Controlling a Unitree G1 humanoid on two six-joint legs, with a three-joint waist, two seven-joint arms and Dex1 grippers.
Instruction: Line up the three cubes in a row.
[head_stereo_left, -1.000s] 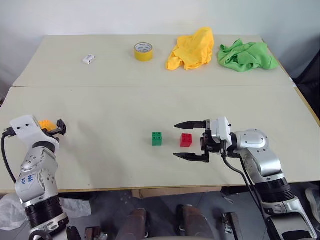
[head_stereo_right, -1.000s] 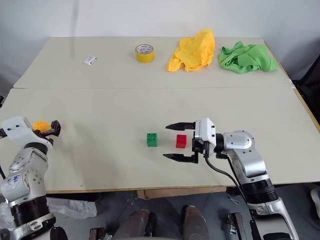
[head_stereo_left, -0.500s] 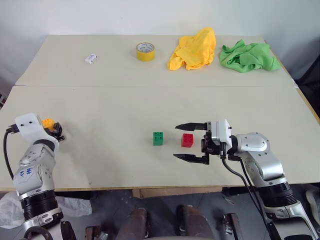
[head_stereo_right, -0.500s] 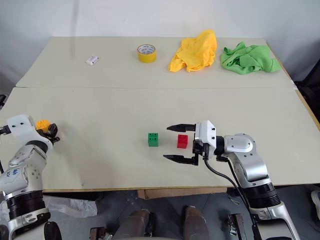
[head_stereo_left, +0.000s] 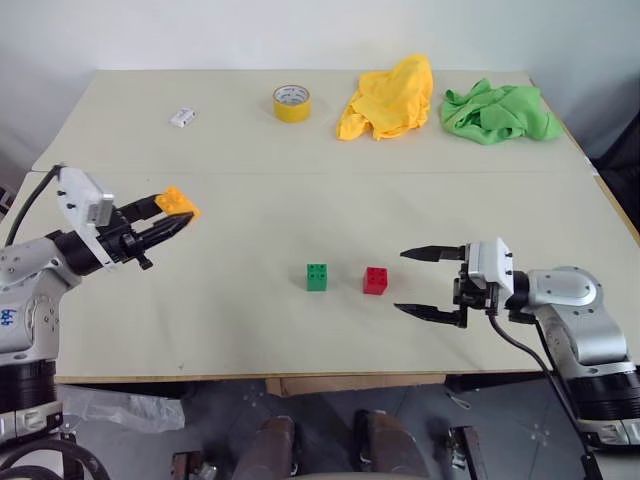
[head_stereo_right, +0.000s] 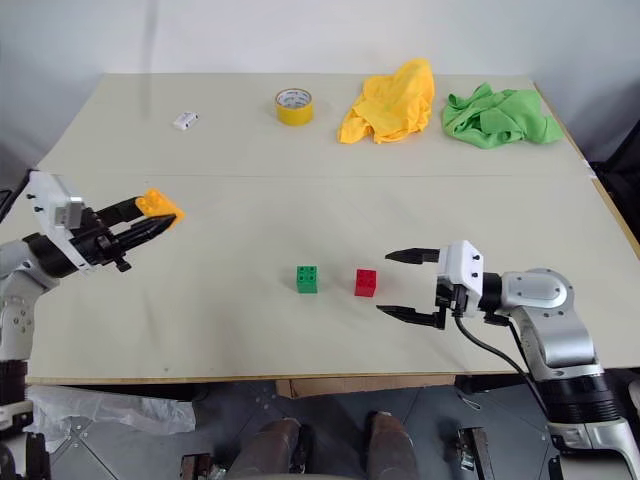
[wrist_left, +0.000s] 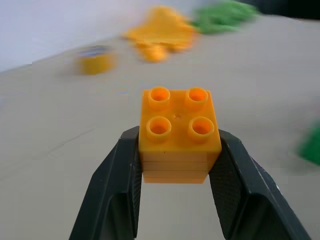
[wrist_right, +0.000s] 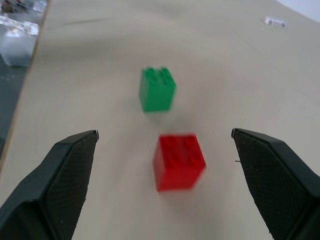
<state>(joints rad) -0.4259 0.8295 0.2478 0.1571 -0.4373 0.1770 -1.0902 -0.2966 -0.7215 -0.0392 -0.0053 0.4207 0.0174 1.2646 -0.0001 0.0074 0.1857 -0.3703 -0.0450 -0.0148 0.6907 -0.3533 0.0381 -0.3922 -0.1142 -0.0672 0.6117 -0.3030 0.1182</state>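
Observation:
My left gripper has the orange-yellow cube. It will let go of it on the table (head_stereo_left: 255, 270) beside the green cube, opposite the red cube.
My left gripper (head_stereo_left: 175, 214) is shut on the orange-yellow cube (head_stereo_left: 179, 201) and holds it above the table at the left; in the left wrist view the cube (wrist_left: 179, 133) sits studs up between the two black fingers. The green cube (head_stereo_left: 317, 277) and the red cube (head_stereo_left: 376, 280) rest side by side on the table near its front middle. To the right of the red cube, clear of it, my right gripper (head_stereo_left: 419, 282) stands open and points left; its wrist view shows the red cube (wrist_right: 179, 161) and, beyond it, the green cube (wrist_right: 157, 89).
At the back of the table (head_stereo_left: 250, 340) lie a yellow tape roll (head_stereo_left: 290, 102), a small white block (head_stereo_left: 181, 117), a yellow cloth (head_stereo_left: 388, 95) and a green cloth (head_stereo_left: 498, 111). A seam crosses the table between the back items and the cubes.
My left gripper closed on the orange-yellow cube, lifted it off the table and swung it to the right. My right gripper drew back to the right, away from the red cube.

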